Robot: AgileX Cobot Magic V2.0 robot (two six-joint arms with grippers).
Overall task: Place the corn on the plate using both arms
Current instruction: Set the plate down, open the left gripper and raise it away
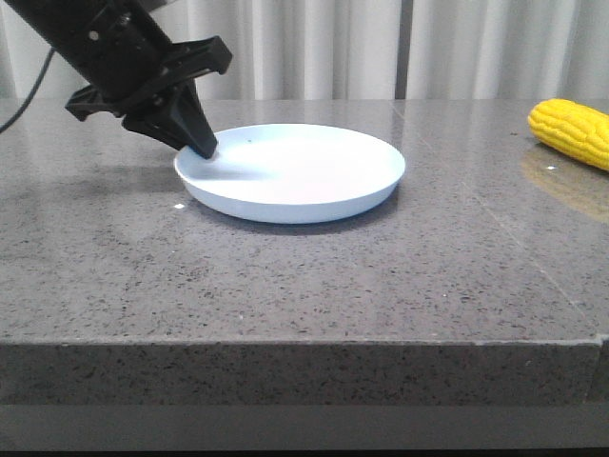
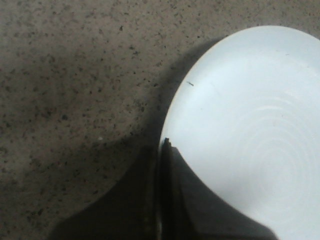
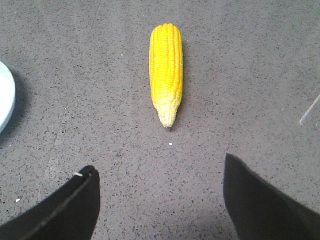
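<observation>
The yellow corn has its thick half [image 1: 568,128] [image 3: 166,60] between its middle and its rounded end, away from the pale tip. Next, my right gripper grabs the corn around that half.
The pale blue-white plate [image 1: 295,171] lies on the grey stone table, left of centre. My left gripper [image 1: 205,148] is shut on the plate's left rim; in the left wrist view the jaws [image 2: 164,145] pinch the rim of the plate [image 2: 250,130]. The yellow corn [image 1: 571,131] lies on the table at the far right, partly cut off by the frame edge. In the right wrist view the corn [image 3: 166,70] lies ahead of my right gripper [image 3: 160,167], its pale tip toward the fingers. The right gripper is open, empty, and apart from the corn.
The grey speckled table [image 1: 285,276] has its front edge close to the camera. White curtains [image 1: 381,48] hang behind it. A sliver of the plate's rim [image 3: 5,100] shows at the edge of the right wrist view.
</observation>
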